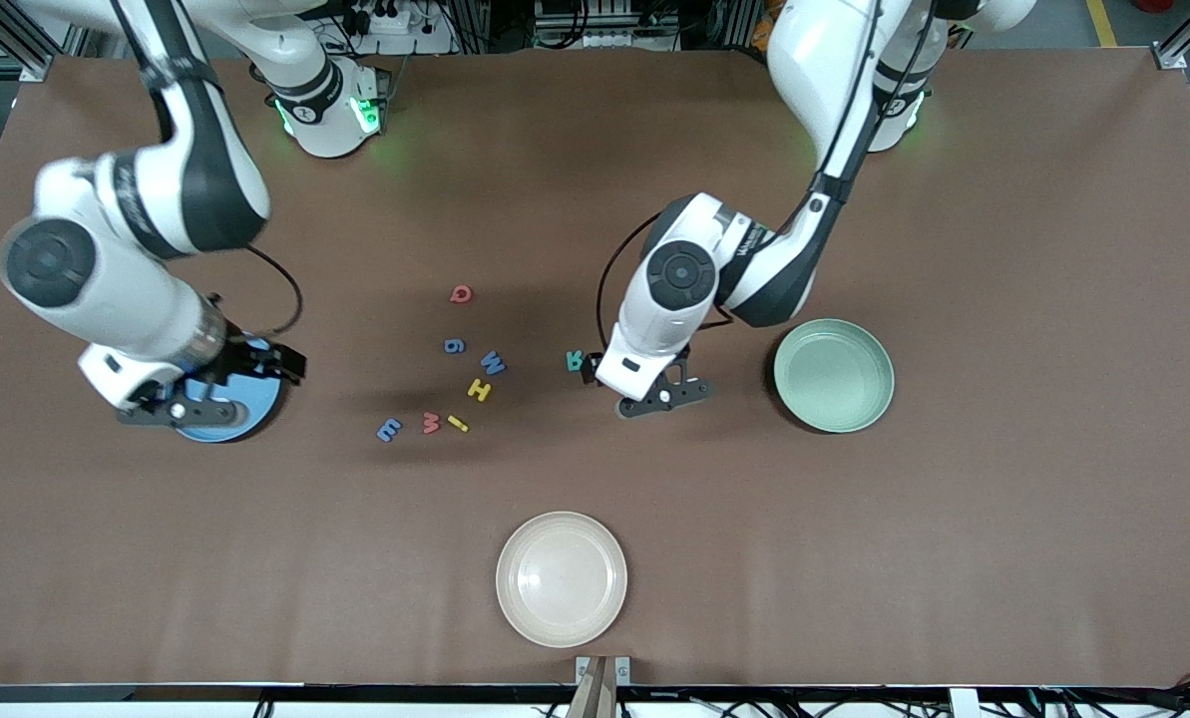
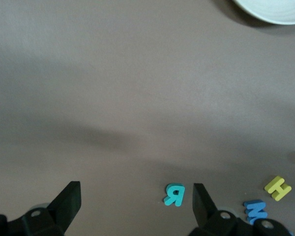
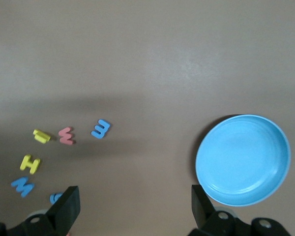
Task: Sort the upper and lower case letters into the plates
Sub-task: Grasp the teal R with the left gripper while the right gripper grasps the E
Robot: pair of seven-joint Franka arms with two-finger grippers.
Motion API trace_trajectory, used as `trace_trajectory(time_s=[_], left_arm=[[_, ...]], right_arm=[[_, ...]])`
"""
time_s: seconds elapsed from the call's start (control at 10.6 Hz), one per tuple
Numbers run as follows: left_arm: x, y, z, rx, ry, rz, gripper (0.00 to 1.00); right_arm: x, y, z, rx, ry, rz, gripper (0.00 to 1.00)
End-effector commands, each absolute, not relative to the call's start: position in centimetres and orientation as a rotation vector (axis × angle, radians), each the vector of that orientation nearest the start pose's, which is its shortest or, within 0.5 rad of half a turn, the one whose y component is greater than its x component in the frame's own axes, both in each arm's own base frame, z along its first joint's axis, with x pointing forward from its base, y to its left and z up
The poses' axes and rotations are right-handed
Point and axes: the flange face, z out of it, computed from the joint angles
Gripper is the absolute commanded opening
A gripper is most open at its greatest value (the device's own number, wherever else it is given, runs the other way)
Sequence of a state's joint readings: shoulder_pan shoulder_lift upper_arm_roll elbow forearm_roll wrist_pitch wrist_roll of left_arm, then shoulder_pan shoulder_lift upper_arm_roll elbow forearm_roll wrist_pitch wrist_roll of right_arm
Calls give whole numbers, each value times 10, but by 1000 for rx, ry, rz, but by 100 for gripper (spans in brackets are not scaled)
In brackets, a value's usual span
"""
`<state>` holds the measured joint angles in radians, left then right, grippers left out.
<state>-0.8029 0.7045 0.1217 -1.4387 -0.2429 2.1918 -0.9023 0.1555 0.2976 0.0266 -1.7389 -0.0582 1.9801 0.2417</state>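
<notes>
The sides of the blue E point(image 1: 388, 430) point(image 3: 101, 129), the letter closest to the light blue plate, will be gripped next by my right gripper.
Eight small letters lie in a loose group mid-table: red Q point(image 1: 462, 293), blue g point(image 1: 454, 345), blue M point(image 1: 493, 363), yellow H point(image 1: 479, 389), red w point(image 1: 431, 423), yellow I point(image 1: 458, 424), blue E point(image 1: 389, 430) and teal R point(image 1: 577, 361). My left gripper point(image 1: 626, 365) is open and low over the teal R point(image 2: 175, 194), which lies between its fingers close to one fingertip point(image 2: 202, 201). My right gripper point(image 3: 135, 204) is open and empty, high over the table beside the light blue plate point(image 1: 255, 404). The mint green plate point(image 1: 834, 375) is empty.
A cream-white plate point(image 1: 562, 578) sits near the table's front edge, nearer the front camera than the letters. The light blue plate point(image 3: 243, 160) is empty. The left wrist view also shows the yellow H point(image 2: 278, 188) and blue M point(image 2: 256, 210) beside the gripper.
</notes>
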Motion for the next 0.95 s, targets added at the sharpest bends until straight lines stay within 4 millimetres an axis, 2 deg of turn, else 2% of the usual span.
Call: trace_trajectory(time_s=[0.0,0.09,0.19,0.38,0.57,0.85], left_arm=[[540,-499,272,-3203,-569,28,100],[529,-513,256,-3201,-553,20,100],[526,-518,243,-3204,-538,9,100],[519,-524,230,-3198,-485,-4,100],[511,-532,216,-3195,-456,-19,100],[489,-551,182,-3182,-394,22,100]], right_arm=[[642,105,354,-3203,230,79,100],[647,101,334,-3192,342,74,100],[648,105,323,-3178,464,75,100],[646,122,289,-3143,725,109,100],[649,135,254,-3102,869,80,100],[648,140,222,-3059,1031,91,100]])
